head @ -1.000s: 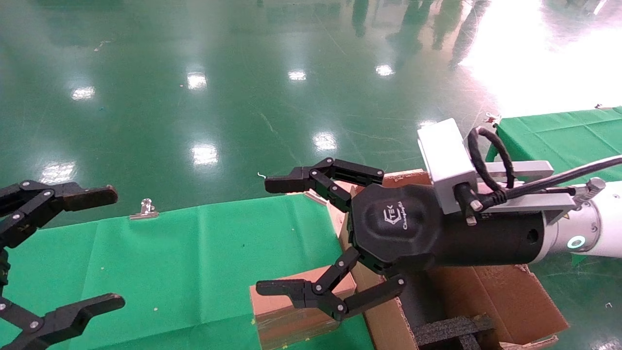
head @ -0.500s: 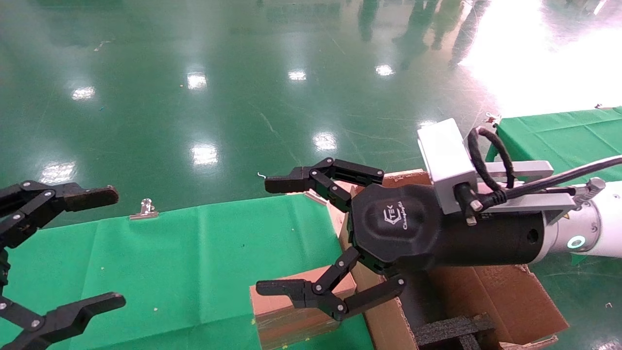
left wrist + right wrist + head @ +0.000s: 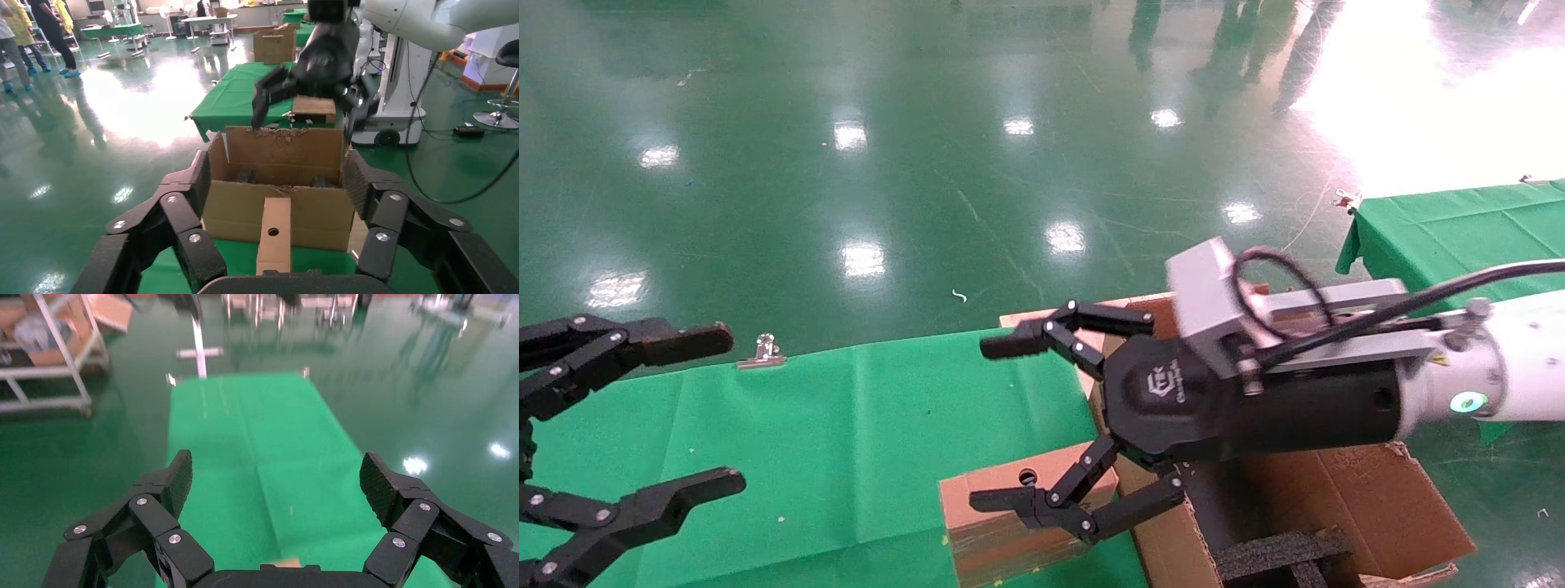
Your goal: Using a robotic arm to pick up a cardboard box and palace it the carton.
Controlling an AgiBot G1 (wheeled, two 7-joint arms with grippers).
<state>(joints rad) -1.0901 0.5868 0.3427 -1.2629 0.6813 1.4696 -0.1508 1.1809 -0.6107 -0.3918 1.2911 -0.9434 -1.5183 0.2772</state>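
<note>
The fingers of my right gripper need to close on the long sides of the cardboard box, with the box's round hole (image 3: 1028,478) between them.
The cardboard box (image 3: 1001,543) stands on its long edge on the green table, brown with shiny tape and a round hole in its upper face, right against the carton (image 3: 1369,498). The white robotic arm carries my right gripper (image 3: 995,421), open, hovering well above the box with its lower finger over the box's top. From the left wrist the box (image 3: 273,236) shows narrow in front of the carton (image 3: 306,211). My left gripper (image 3: 722,407) is open over the table's left end, holding nothing. The right wrist view shows my right gripper (image 3: 276,478) over green cloth.
A green cloth covers the table (image 3: 846,425), with a metal clip (image 3: 762,349) on its far edge. Black foam inserts (image 3: 1279,555) lie inside the carton. Another green-covered table (image 3: 1459,220) stands at the far right, with shiny green floor beyond.
My right gripper has dropped lower and rolled slightly, and the box's round hole now shows. My left gripper has closed a little.
</note>
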